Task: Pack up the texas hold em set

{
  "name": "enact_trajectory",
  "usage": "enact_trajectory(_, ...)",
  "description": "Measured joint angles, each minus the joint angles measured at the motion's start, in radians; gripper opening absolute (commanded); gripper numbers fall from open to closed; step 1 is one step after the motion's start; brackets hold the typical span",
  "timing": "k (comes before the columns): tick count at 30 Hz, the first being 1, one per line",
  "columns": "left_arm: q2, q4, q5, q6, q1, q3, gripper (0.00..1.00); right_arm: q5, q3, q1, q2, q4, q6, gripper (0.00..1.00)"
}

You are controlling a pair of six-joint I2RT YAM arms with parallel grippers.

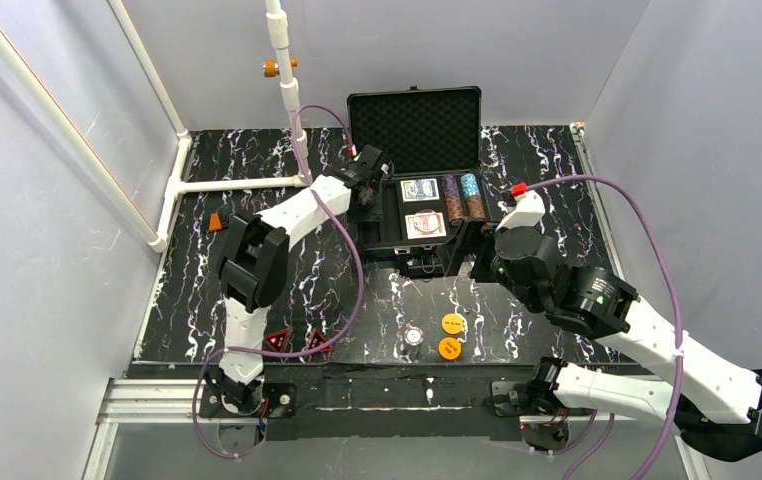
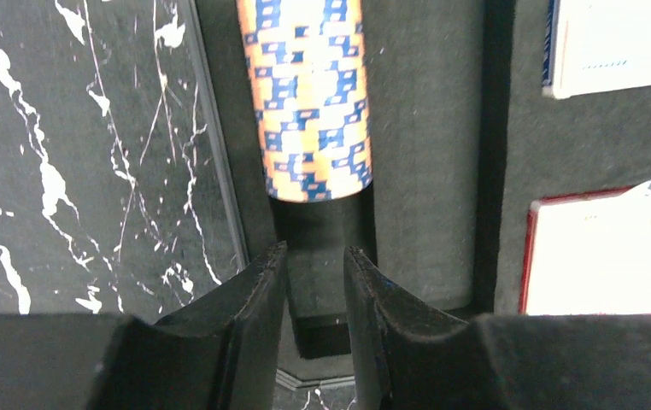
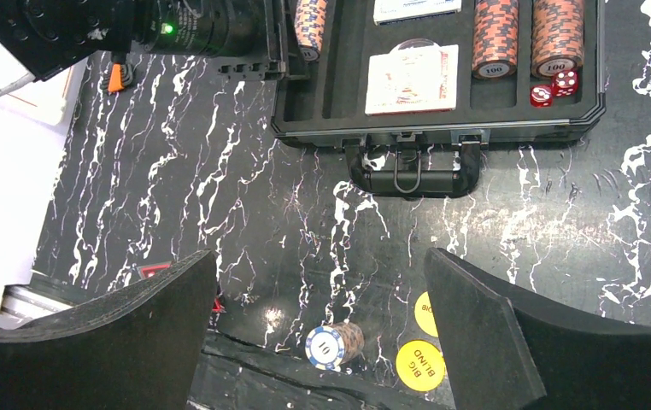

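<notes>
I need to move my right gripper next to the top end (image 1: 414, 336) (image 3: 327, 347) of the loose chip stack beside the orange discs and close it there.
The black case (image 1: 413, 122) lies open at the back of the table, its lid upright. My left gripper (image 2: 315, 252) hangs over the case's left foam slot with its jaws a narrow gap apart and nothing between them. An orange-and-blue chip stack (image 2: 312, 94) lies in that slot just ahead of the fingertips. Two card decks (image 1: 422, 207) and two brown chip stacks (image 3: 523, 36) sit in the case. My right gripper (image 3: 320, 256) stands wide open above the table in front of the case handle (image 3: 407, 171). Below it lie a loose chip stack (image 3: 335, 343) and two orange discs (image 3: 419, 366).
Two red-black triangles (image 1: 297, 341) lie near the table's front left. A small orange block (image 1: 216, 221) sits at the left by the white pipe frame (image 1: 237, 183). Red dice (image 3: 554, 88) rest in the case's near right corner. Grey walls close in on both sides.
</notes>
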Motion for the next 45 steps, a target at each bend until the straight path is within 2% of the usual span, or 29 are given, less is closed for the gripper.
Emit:
enact_trajectory(14,0.132,-0.004,-0.041,0.030,0.002,0.129,0.24,0.008,0.000,0.000,-0.003,-0.024,-0.001,0.98)
enact_trajectory(25,0.147,-0.011,-0.063,0.060,0.008,0.187,0.33,0.011,0.000,0.000,-0.014,-0.035,0.000,0.98)
enact_trajectory(30,0.116,0.028,-0.069,0.064,0.010,0.133,0.47,0.012,0.000,0.000,-0.014,-0.057,0.010,0.98)
enact_trajectory(34,0.028,0.090,-0.078,0.080,0.009,0.030,0.73,0.011,0.000,0.000,-0.005,-0.088,0.016,0.98)
enact_trajectory(36,-0.065,0.082,-0.092,0.097,0.012,-0.042,0.89,0.008,0.003,0.000,0.014,-0.107,0.015,0.98)
enact_trajectory(38,-0.152,0.074,-0.113,0.109,0.013,-0.092,0.98,0.002,0.009,0.000,0.044,-0.129,0.012,0.98)
enact_trajectory(45,-0.515,0.099,-0.215,0.180,0.015,-0.301,0.98,-0.137,0.005,0.000,0.182,-0.166,-0.016,0.98)
